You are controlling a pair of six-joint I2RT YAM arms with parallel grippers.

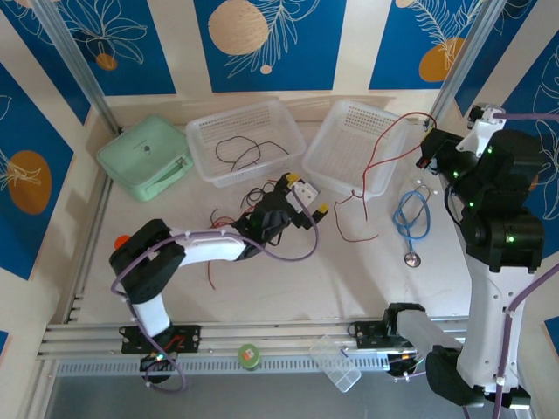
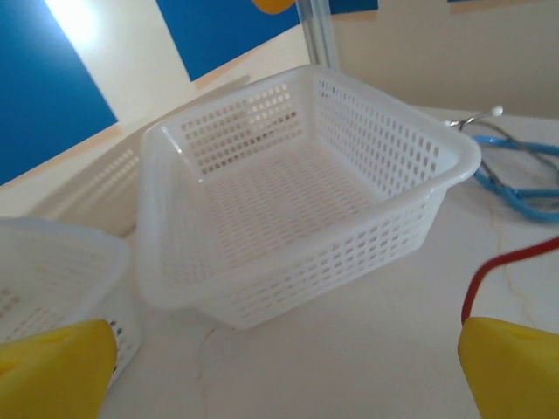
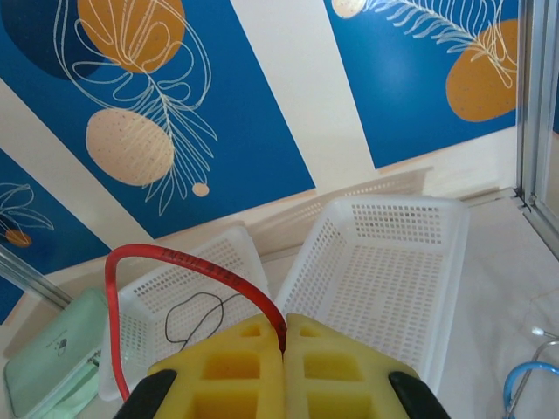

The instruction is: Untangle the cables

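Next, my right gripper lets go of the red cable in the middle of the empty white basket (image 1: 350,155) (image 3: 374,295) near the blue stethoscope.
A long red cable (image 1: 376,155) arcs from my raised right gripper (image 1: 428,148) over the right white basket (image 1: 325,153) down to the table. In the right wrist view my gripper (image 3: 285,336) is shut on that red cable (image 3: 192,262). Thin black cables (image 1: 240,150) lie in the left white basket (image 1: 203,131), also seen from the right wrist as a black loop (image 3: 196,310). More black cable (image 1: 260,196) is bunched beside my left gripper (image 1: 307,194). That gripper (image 2: 284,375) is open and holds nothing, with a red strand (image 2: 498,266) by its right finger (image 2: 511,367).
A mint-green lidded box (image 1: 144,157) sits at the back left. A blue stethoscope (image 1: 410,218) lies right of the baskets, its tubing (image 2: 515,188) past the basket (image 2: 349,253). A small clear container (image 1: 336,362) and a green roll (image 1: 249,355) rest on the near rail.
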